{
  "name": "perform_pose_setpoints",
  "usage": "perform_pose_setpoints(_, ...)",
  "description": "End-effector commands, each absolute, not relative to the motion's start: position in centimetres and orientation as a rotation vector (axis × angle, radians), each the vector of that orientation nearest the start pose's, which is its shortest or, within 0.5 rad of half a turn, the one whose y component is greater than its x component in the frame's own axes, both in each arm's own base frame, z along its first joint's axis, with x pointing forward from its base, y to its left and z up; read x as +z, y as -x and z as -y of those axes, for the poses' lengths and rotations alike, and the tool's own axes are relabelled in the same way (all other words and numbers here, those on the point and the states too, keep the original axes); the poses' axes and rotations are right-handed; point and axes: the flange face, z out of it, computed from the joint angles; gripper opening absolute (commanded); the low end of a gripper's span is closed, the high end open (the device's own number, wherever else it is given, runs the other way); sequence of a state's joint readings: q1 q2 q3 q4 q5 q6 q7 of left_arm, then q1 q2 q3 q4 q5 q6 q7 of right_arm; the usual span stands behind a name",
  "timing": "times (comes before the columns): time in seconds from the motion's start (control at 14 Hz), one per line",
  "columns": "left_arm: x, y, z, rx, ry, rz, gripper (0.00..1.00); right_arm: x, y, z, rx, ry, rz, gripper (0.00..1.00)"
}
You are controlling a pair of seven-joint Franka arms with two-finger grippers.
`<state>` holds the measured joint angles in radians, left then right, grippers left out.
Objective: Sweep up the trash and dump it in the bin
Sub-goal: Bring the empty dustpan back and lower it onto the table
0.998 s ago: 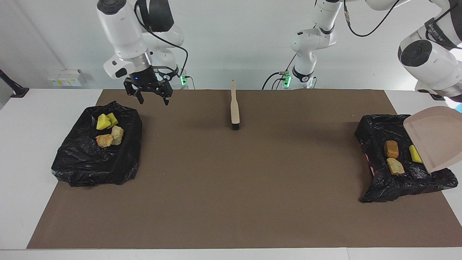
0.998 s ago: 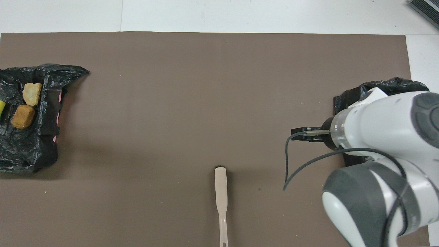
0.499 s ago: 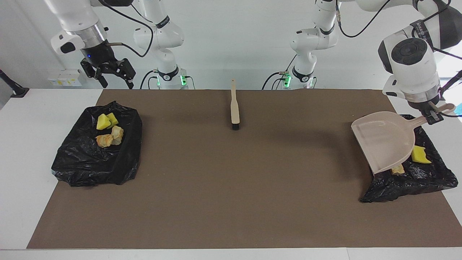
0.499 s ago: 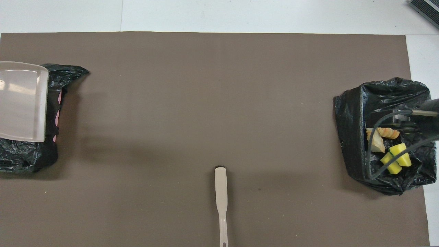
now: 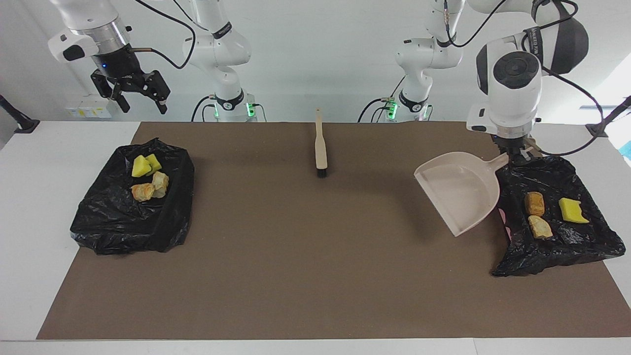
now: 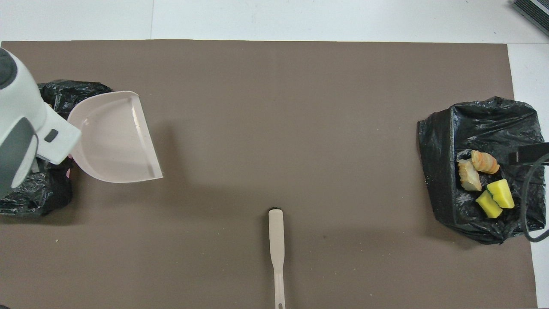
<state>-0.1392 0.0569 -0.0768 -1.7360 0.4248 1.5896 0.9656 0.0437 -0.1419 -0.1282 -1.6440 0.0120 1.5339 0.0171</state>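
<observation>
The robot's left gripper needs to release the beige dustpan on the brown mat (image 6: pixel 289 160) just beyond the head of the beige brush.
My left gripper (image 5: pixel 515 157) is shut on the handle of the beige dustpan (image 5: pixel 456 190). It holds the empty pan over the mat, beside the black-bagged bin (image 5: pixel 581 246) at the left arm's end. That bin holds three trash pieces: a brown bread toy (image 5: pixel 534 203), a beige one (image 5: pixel 540 227) and a yellow sponge chunk (image 5: pixel 572 210). In the overhead view the left arm covers most of that bin (image 6: pixel 51 197) next to the dustpan (image 6: pixel 113 137). My right gripper (image 5: pixel 130 94) is open and empty, high over the table's edge near the second bin (image 5: pixel 123 227).
The second black-bagged bin (image 6: pixel 441 141) at the right arm's end holds sponge chunks (image 5: pixel 143 165) and bread toys (image 5: pixel 148 187). A beige brush (image 5: pixel 320 148) lies on the brown mat (image 5: pixel 296 256) at mid-table, near the robots; it also shows in the overhead view (image 6: pixel 276 240).
The left arm swung the dustpan from over its bin out to the mat beside it, uncovering the trash inside. The right gripper rose and moved away toward its end of the table.
</observation>
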Motion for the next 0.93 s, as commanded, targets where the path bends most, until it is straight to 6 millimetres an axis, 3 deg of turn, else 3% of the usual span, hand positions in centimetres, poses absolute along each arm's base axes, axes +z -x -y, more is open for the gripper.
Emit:
perform_pose_setpoints(0.0, 52.1, -53.1, 11.9, 0.432, 2.427, -1.474, 0.00, 66.4, -50.1, 4.8, -0.016, 3.129, -0.126, 1.00)
perform_pose_setpoints(0.29, 51.1, -50.9, 19.5, 0.353, 2.668, -1.246, 0.00, 66.2, -49.9, 4.9, 0.002, 3.143, -0.090, 1.00)
perform_pose_setpoints(0.43, 50.5, -49.6, 23.7, 0.307, 2.781, -1.051, 0.00, 66.2, -49.8, 4.9, 0.002, 3.143, -0.087, 1.00)
perform_pose_setpoints(0.64, 47.8, -48.1, 30.9, 0.234, 2.887, -0.799, 0.00, 66.3, -49.8, 4.9, 0.002, 3.140, -0.087, 1.00)
perform_pose_setpoints(0.86, 44.7, -46.7, 37.3, 0.241, 2.959, -0.658, 0.00, 66.3, -49.9, 4.4, -0.001, 3.133, -0.074, 1.00)
